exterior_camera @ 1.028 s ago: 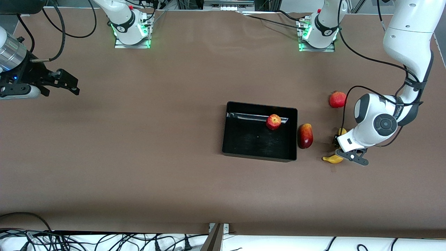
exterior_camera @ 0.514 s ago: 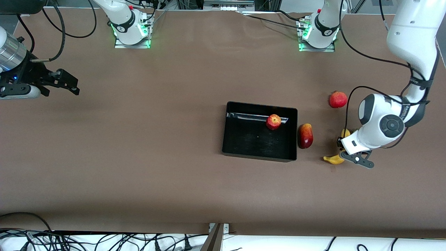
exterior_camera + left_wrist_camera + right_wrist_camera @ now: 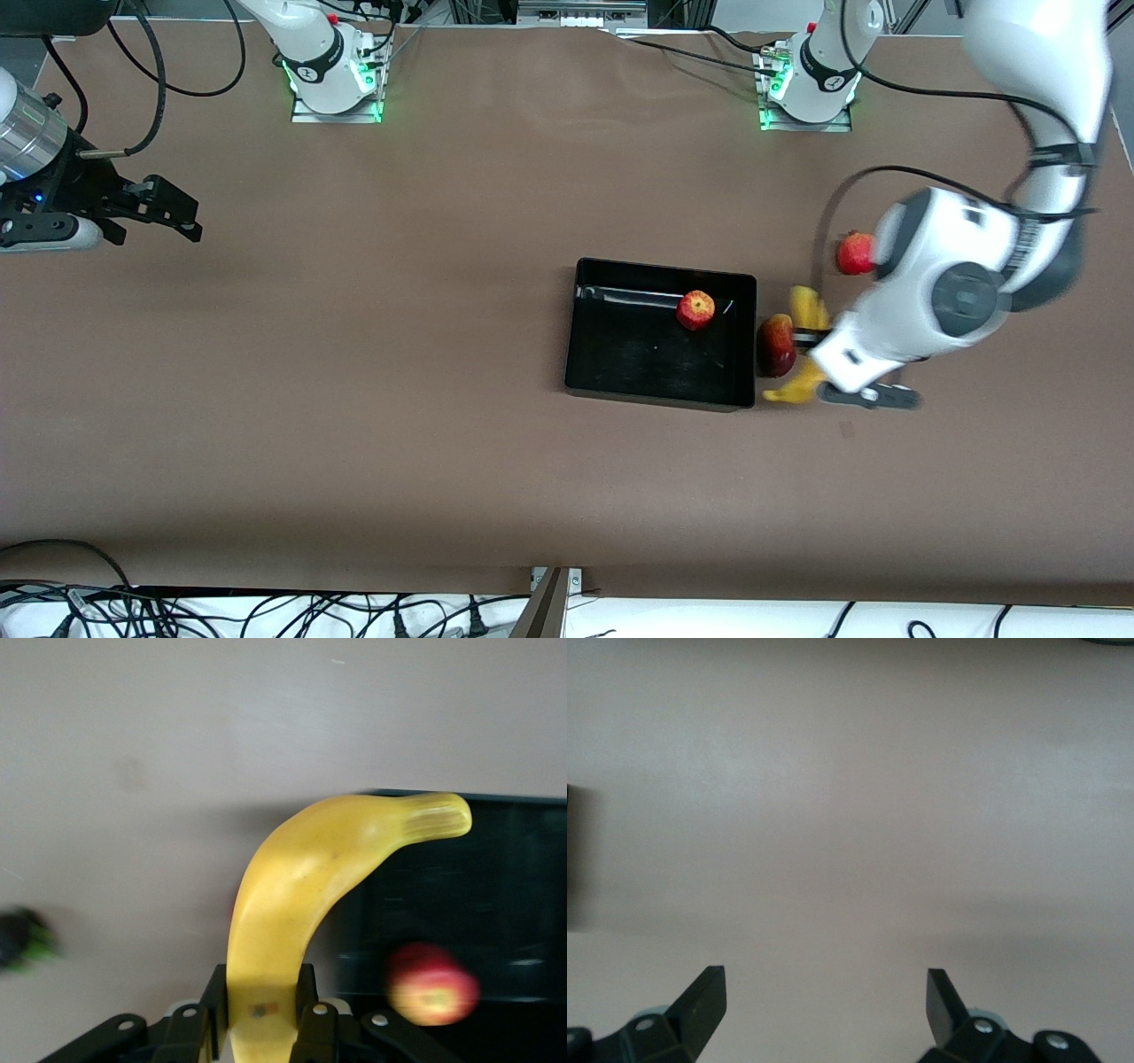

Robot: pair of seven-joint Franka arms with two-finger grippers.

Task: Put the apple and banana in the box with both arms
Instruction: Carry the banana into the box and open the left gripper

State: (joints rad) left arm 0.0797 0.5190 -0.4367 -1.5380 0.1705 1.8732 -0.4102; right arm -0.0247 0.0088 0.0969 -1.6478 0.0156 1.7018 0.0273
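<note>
Next, I release the yellow banana with my left gripper on the black box's bottom beside the apple (image 3: pixel 646 338), toward my right gripper.
The apple (image 3: pixel 695 310) lies in the black box (image 3: pixel 638 359), near its wall farthest from the front camera. My left gripper (image 3: pixel 811 341) is shut on the yellow banana (image 3: pixel 804 308) and holds it in the air, over the table just outside the box's wall at the left arm's end. In the left wrist view the banana (image 3: pixel 301 895) sits between the fingers of the left gripper (image 3: pixel 260 992), with the box (image 3: pixel 496 877) and apple (image 3: pixel 432 983) below. My right gripper (image 3: pixel 188 217) waits open and empty at the right arm's end of the table; it also shows in the right wrist view (image 3: pixel 824 992).
A red-yellow mango-like fruit (image 3: pixel 776 346) lies against the outside of the box's wall, under the held banana. A round red fruit (image 3: pixel 855 252) lies farther from the front camera, partly hidden by the left arm. Bare brown table surrounds the box.
My left gripper has lifted the banana off the table and carried it toward the box, over the mango-like fruit. The right arm has not moved.
</note>
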